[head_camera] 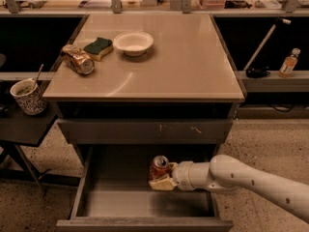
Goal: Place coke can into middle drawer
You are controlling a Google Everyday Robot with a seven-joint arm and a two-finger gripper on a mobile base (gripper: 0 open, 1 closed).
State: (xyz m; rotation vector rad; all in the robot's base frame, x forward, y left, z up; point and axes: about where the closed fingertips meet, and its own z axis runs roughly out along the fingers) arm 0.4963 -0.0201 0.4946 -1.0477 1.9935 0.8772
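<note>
My gripper needs to let go of the coke can on the grey bottom of the open middle drawer [163, 198], close to the middle drawer's front panel.
The red coke can [159, 168] with its silver top stands upright inside the open middle drawer [120, 204], toward its right half, at or just above the grey floor. My gripper [161, 180] reaches in from the right on a white arm and is shut on the coke can, its pale fingers [162, 183] wrapped around the can's lower body. The drawer is pulled out below a shut grey drawer front with small pale scratches [145, 131].
On the cabinet top [193, 71] lie a dented gold-brown can [77, 59], a green sponge [98, 47] and a white bowl [133, 42]. A patterned cup with a spoon [27, 95] stands on a low side table at left. A small bottle [289, 62] stands at right.
</note>
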